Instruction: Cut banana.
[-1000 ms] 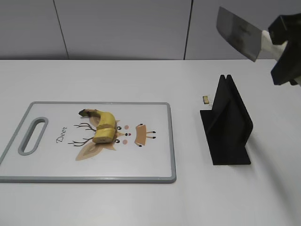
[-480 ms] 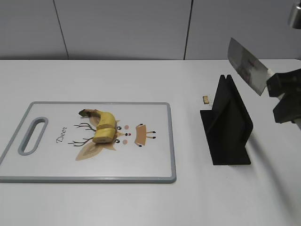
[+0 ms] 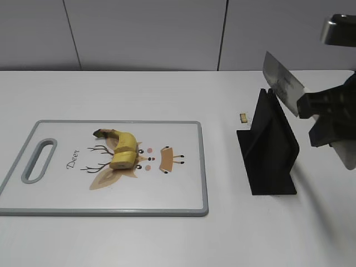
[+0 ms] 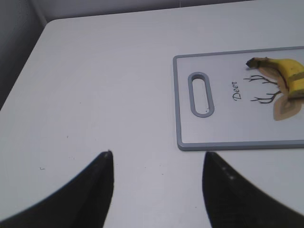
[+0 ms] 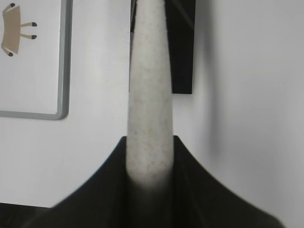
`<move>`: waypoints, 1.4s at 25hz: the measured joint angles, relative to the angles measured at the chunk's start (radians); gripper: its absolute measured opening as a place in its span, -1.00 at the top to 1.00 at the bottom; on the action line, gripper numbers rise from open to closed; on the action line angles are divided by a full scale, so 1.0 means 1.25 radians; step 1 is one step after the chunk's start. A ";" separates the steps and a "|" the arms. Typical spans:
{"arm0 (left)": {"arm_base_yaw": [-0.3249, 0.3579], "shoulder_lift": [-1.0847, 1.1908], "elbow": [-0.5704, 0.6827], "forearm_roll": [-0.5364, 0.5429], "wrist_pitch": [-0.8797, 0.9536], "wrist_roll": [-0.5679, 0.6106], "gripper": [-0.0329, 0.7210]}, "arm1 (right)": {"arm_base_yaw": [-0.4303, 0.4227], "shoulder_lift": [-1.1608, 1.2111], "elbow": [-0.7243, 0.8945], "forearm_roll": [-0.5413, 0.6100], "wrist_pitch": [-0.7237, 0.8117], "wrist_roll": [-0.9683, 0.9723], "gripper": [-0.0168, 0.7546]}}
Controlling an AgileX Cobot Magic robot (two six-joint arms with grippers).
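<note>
The robot's right gripper needs to set the knife down in the slot of the black knife stand (image 3: pixel 281 119) (image 5: pixel 154 16).
The banana (image 3: pixel 121 149), yellow with a dark stem tip, lies on the white cutting board (image 3: pixel 178 194) over the deer print. A thin line crosses its lower half. It also shows at the right edge of the left wrist view (image 4: pixel 285 71). My right gripper (image 3: pixel 325 119) is shut on the pale handle (image 5: pixel 149 95) of a knife. The knife's blade (image 3: pixel 282 84) slants just above the black knife stand (image 3: pixel 270 142), far right of the banana. My left gripper (image 4: pixel 158 154) is open and empty over bare table, left of the board (image 4: pixel 228 128).
The black knife stand (image 5: pixel 183 47) sits right of the board. A small tan scrap (image 3: pixel 243 117) lies on the table beside the stand. The board has a grey rim and a handle slot (image 4: pixel 201 93) at its left end.
My right gripper has come down and slightly left with the knife, bringing the blade from high above to just over the stand's top. The banana has not moved.
</note>
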 joint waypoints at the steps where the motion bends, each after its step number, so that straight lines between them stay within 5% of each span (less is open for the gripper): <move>1: 0.000 0.000 0.000 0.001 0.000 0.000 -0.59 | 0.000 0.007 0.000 0.000 -0.002 0.000 0.51; 29: 0.000 0.000 0.000 0.002 0.000 -0.002 -0.55 | 0.000 0.152 0.000 0.004 -0.043 0.002 0.50; 35: 0.000 0.000 0.000 0.002 0.000 -0.002 -0.55 | 0.000 0.153 0.000 0.006 -0.055 0.002 0.01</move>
